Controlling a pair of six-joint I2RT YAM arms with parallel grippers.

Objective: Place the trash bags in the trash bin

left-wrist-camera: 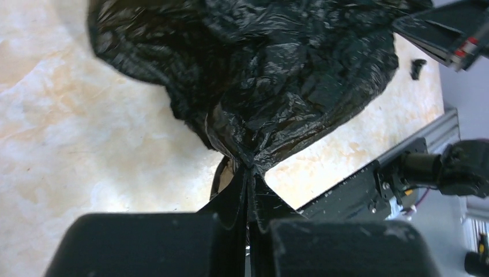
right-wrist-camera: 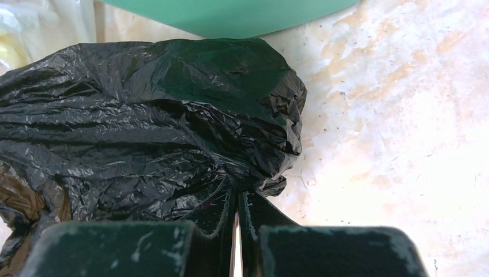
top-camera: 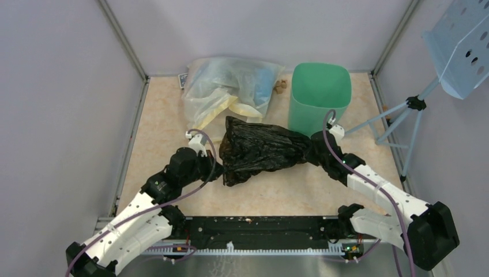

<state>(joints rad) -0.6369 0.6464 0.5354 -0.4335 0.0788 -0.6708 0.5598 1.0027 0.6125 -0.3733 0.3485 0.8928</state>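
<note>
The black trash bag has just a fold at its edge pinched in my right gripper, so my gripper will open and take the bunched end [right-wrist-camera: 272,149] deeper before the lift.
A crinkled glossy black trash bag [top-camera: 256,150] stretches across the middle of the table between both arms. My left gripper [top-camera: 218,164] is shut on the bag's left end; in the left wrist view the plastic [left-wrist-camera: 248,75] bunches into the pinched jaws of that gripper [left-wrist-camera: 249,173]. My right gripper [top-camera: 311,147] is shut on the bag's right end; the right wrist view has the film [right-wrist-camera: 144,121] gathered into its closed jaws [right-wrist-camera: 237,193]. The mint-green trash bin [top-camera: 319,98] stands upright just behind the right gripper, its wall [right-wrist-camera: 230,14] along the top of the right wrist view.
A large translucent bag [top-camera: 230,89] with blue and yellowish contents lies behind the black bag, left of the bin. Small brown bits [top-camera: 280,86] sit between them. A pale blue perforated tray [top-camera: 464,43] on a tripod [top-camera: 406,118] stands at the right. Enclosure walls surround the table.
</note>
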